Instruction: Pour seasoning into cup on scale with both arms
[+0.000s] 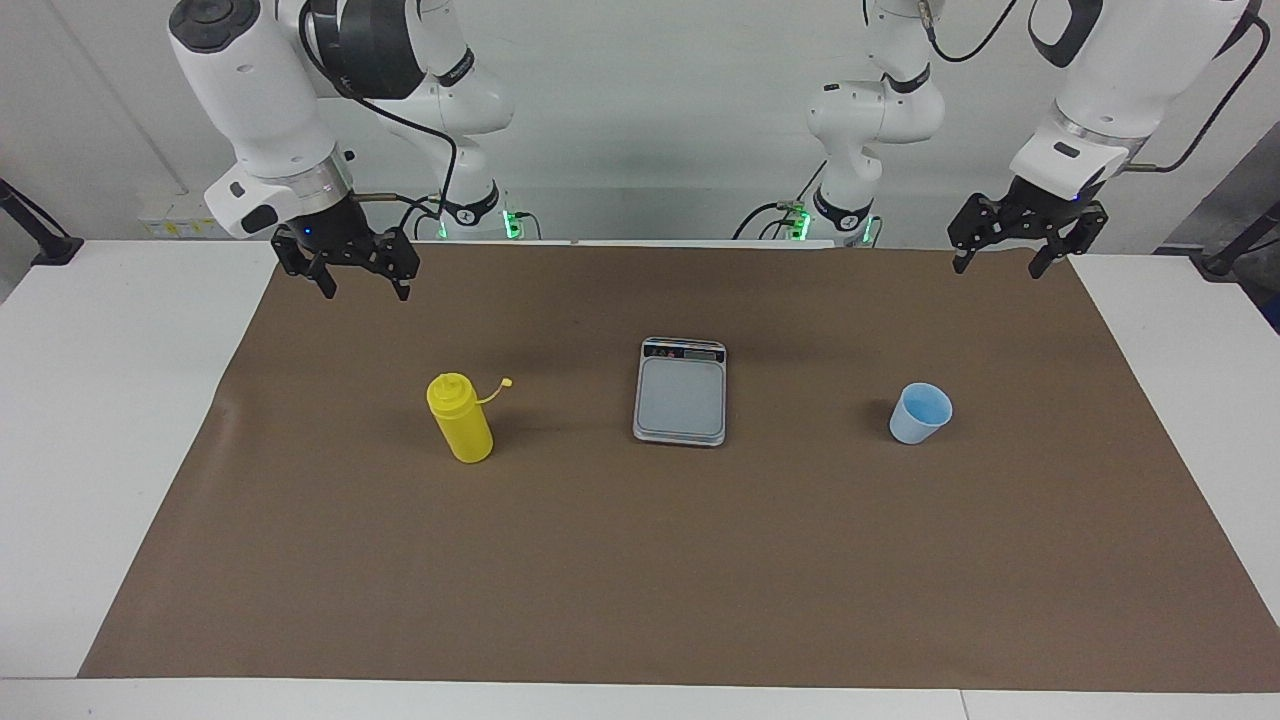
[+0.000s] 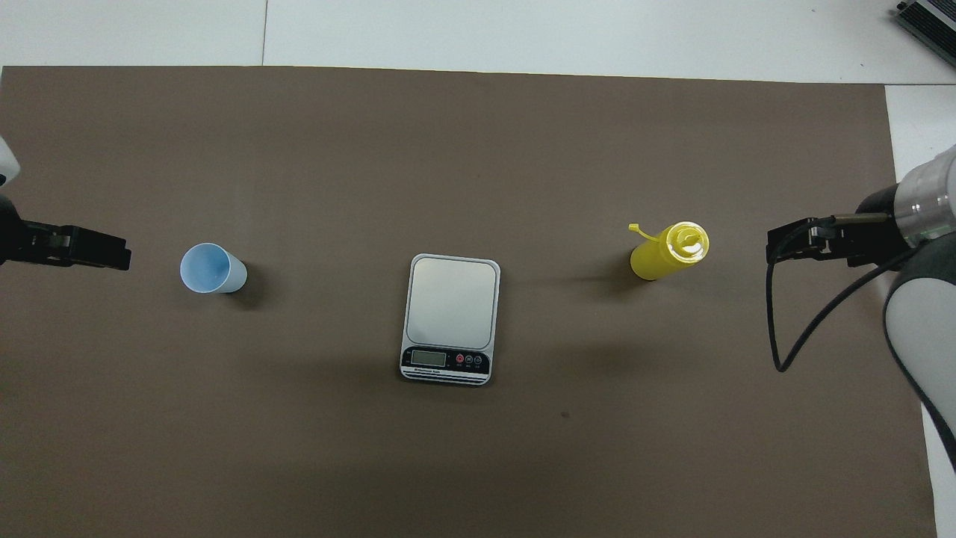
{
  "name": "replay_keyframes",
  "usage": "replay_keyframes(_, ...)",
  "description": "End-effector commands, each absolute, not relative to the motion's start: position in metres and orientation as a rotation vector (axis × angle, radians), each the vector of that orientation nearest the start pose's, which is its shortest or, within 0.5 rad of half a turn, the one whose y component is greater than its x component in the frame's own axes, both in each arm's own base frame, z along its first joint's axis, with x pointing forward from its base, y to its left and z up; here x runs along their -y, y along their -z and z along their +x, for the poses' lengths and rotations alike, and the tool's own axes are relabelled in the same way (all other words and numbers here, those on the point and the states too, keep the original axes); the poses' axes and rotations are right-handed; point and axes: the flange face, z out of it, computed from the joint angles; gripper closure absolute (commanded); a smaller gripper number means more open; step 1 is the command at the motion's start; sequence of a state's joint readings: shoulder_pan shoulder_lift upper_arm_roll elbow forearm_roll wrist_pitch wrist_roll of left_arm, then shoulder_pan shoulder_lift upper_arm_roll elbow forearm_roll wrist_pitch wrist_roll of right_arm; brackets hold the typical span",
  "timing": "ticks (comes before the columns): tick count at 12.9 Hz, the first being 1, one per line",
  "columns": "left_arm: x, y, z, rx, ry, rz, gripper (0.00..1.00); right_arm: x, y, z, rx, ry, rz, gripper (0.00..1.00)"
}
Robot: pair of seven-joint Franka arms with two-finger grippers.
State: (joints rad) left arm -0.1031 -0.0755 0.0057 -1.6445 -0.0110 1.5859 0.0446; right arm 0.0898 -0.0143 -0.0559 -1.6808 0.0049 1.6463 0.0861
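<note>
Next, the left gripper moves to the light-blue cup and closes on the cup's rim [image 2: 184, 263] at the side closest to the left arm.
The yellow squeeze bottle [image 1: 460, 420] stands upright on the brown mat toward the right arm's end, its cap hanging on its tether; it also shows in the overhead view [image 2: 667, 252]. The silver-grey scale [image 1: 681, 392] lies at the mat's middle, its plate bare and its display edge nearest the robots [image 2: 452, 317]. The light-blue cup [image 1: 920, 412] stands upright on the mat toward the left arm's end [image 2: 211, 269]. My right gripper [image 1: 365, 285] [image 2: 780, 246] hangs open and empty in the air over the mat, apart from the bottle. My left gripper [image 1: 1000, 265] [image 2: 112, 254] hangs open and empty, apart from the cup.
The brown mat [image 1: 640, 580] covers most of the white table [image 1: 100, 450]. Black cables loop from the right arm's wrist [image 2: 792, 329].
</note>
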Motion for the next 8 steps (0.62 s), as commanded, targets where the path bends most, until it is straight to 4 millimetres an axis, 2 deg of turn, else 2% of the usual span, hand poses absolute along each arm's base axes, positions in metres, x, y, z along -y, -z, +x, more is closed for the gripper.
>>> replay_keyframes(1, 0.0556, -0.6339, 0.5230, -0.303, 0.007, -3.149, 0.00, -0.0172, -0.5876, 0.5455, -0.094, -0.034, -3.138, 0.00)
replay_keyframes(4, 0.0493, -0.6337, 0.5250, -0.293, 0.024, -3.150, 0.00, -0.0172, -0.5876, 0.5455, -0.094, -0.034, -3.138, 0.00)
replay_keyframes(8, 0.0555, -0.6281, 0.5233, -0.316, 0.056, -3.147, 0.00, -0.0181, -0.5876, 0.5455, -0.089, -0.034, -3.138, 0.00)
